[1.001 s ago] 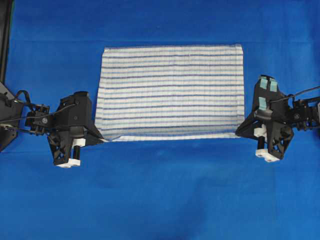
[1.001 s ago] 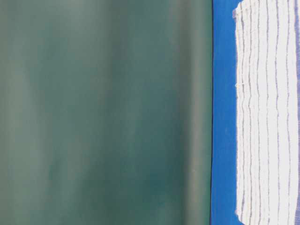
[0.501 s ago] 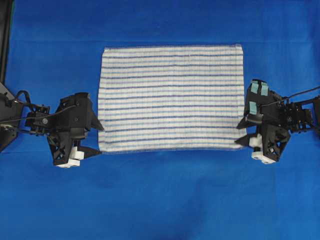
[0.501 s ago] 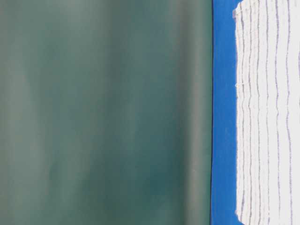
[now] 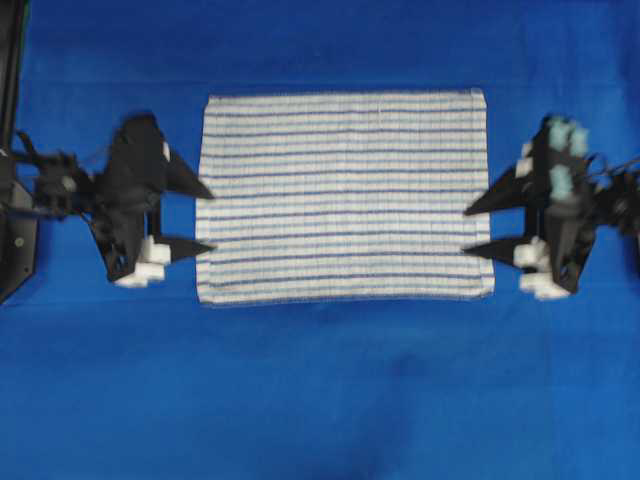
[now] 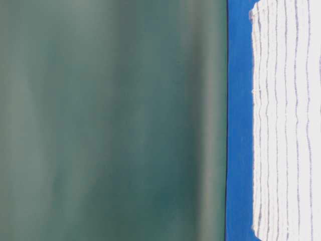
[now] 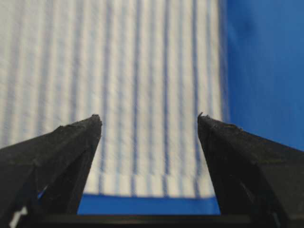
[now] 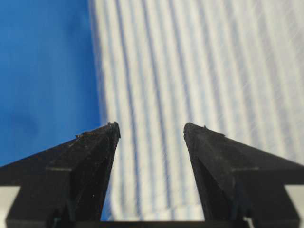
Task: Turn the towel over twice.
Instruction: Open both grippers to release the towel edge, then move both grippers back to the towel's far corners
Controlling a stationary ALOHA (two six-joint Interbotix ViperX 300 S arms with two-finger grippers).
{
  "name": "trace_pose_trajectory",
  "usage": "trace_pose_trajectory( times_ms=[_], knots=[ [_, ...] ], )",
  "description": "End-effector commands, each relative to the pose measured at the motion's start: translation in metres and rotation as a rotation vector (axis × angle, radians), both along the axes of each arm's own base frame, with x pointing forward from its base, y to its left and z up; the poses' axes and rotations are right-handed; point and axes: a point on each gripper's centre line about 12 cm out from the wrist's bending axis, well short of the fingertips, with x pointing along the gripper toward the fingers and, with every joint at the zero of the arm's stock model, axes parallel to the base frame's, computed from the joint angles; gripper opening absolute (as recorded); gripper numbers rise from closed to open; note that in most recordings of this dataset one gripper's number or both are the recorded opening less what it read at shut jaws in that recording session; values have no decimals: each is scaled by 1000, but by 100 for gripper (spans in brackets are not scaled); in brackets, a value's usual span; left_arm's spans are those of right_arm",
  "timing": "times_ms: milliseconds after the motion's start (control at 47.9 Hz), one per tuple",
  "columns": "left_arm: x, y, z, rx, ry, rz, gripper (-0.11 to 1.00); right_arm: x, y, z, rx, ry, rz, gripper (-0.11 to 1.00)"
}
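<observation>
The right gripper needs to next go to the towel's far corner (image 5: 477,97) on its own side and close there, because the towel needs to be turned over.
The towel (image 5: 345,195), white with thin blue stripes, lies flat and spread out on the blue table cover (image 5: 320,400). It also appears in the table-level view (image 6: 286,120). My left gripper (image 5: 203,215) hovers at the towel's left edge, jaws open and empty, its fingertips pointing at the cloth. My right gripper (image 5: 474,230) stands at the towel's right edge, open and empty as well. In the left wrist view the towel (image 7: 142,85) and its hem lie beyond the open gripper (image 7: 149,121). In the right wrist view the towel (image 8: 199,71) shows between the spread tips of the gripper (image 8: 151,128).
Blue cover surrounds the towel on all sides, with wide free room toward the front. A dark frame post (image 5: 10,80) stands at the far left edge. A green backdrop (image 6: 110,120) rises behind the table.
Both grippers have opened and let go of the towel's front corners. The front edge has dropped flat. Both arms have moved toward the back, along the towel's side edges.
</observation>
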Motion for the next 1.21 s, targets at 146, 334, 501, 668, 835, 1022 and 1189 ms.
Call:
trace_pose_trajectory(
  times_ms=[146, 334, 501, 668, 835, 1022, 1189],
  knots=[
    [-14, 12, 45, 79, -165, 11, 75, -17, -20, 47, -108, -159, -31, 62],
    [-26, 17, 59, 104, -227, 28, 75, -31, -30, 62, -150, -207, -67, 62],
    [-26, 20, 59, 107, -226, 41, 75, -31, -35, 60, -155, -198, -86, 62],
    [-25, 27, 56, 114, -211, 64, 75, -27, -41, 52, -155, -164, -106, 62],
    [-23, 47, 48, 151, -183, 124, 75, -26, -66, 42, -167, -110, -203, 62],
    [-19, 76, 28, 225, -155, 193, 75, -28, -107, 20, -172, -13, -343, 62],
    [-15, 103, 1, 242, -105, 269, 75, -29, -138, -8, -153, 59, -427, 62]
  ],
)
